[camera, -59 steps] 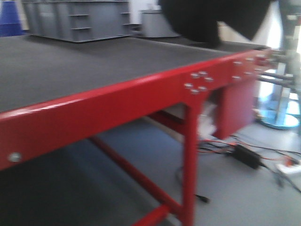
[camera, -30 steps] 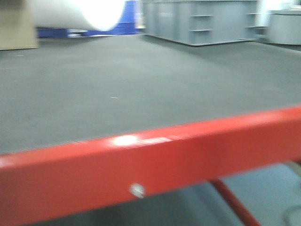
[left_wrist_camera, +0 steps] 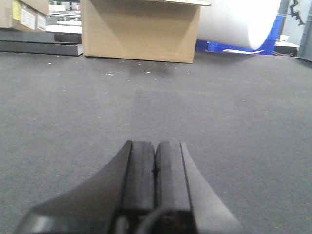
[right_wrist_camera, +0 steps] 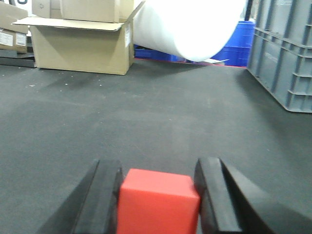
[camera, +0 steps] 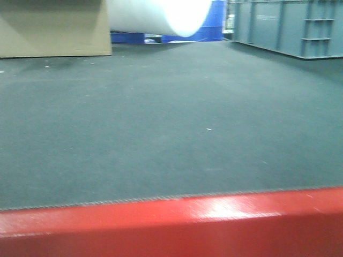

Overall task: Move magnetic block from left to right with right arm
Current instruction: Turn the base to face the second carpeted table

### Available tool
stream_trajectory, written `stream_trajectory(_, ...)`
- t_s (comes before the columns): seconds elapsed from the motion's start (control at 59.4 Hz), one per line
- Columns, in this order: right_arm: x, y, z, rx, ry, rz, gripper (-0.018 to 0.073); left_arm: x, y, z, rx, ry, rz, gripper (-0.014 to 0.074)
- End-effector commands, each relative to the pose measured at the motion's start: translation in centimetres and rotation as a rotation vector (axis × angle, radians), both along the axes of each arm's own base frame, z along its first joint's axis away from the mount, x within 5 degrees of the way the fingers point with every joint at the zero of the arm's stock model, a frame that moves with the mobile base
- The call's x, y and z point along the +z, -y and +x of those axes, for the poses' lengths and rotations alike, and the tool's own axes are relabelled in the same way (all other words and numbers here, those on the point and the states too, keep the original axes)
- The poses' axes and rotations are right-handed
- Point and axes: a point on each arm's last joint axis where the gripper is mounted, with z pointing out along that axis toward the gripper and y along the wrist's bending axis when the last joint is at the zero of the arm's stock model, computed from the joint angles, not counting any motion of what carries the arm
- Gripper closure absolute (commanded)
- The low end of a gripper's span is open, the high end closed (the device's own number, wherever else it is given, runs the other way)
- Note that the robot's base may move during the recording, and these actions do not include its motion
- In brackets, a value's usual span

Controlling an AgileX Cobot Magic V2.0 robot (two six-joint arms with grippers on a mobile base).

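Note:
My right gripper needs to lower the magnetic block next, before releasing it midway (camera: 161, 117) between the white roll and the red edge strip. The block is still too high above the dark mat to let go.
In the right wrist view the magnetic block (right_wrist_camera: 158, 200), a matte red-orange cube, sits between the two black fingers of my right gripper (right_wrist_camera: 158, 163). Both fingers press against its sides, so the gripper is shut on it, well above the dark mat (right_wrist_camera: 161, 112). My left gripper (left_wrist_camera: 155, 144) is shut with its pads pressed together and nothing between them, just above the mat (left_wrist_camera: 146, 102). The front view shows neither gripper nor the block.
The table's glossy red edge strip (camera: 161, 225) runs along the near side. At the far edge stand a cardboard box (right_wrist_camera: 80, 46), a white roll (right_wrist_camera: 190, 27), a grey crate (right_wrist_camera: 287, 53) at the right and blue bins (right_wrist_camera: 234, 46) behind.
The front view has swung left along the table: the table leg, floor and a blurred black shape at the top are gone, and the cardboard box and white roll have come in.

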Motion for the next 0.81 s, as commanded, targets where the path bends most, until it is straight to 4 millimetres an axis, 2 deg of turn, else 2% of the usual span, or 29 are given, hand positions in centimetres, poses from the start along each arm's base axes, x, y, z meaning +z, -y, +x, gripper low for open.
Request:
stream_trajectory(0.0, 1.60, -0.07, -0.14, 0.008, 0.104, 0.008, 0.0400, 0.58, 0.02, -0.16, -0.004, 0.094, -0.005, 0.0712)
stream_trajectory(0.791, 1.68, -0.09, -0.16, 0.010, 0.112, 0.011, 0.0400, 0.58, 0.02, -0.16, -0.004, 0.094, -0.005, 0.0712)
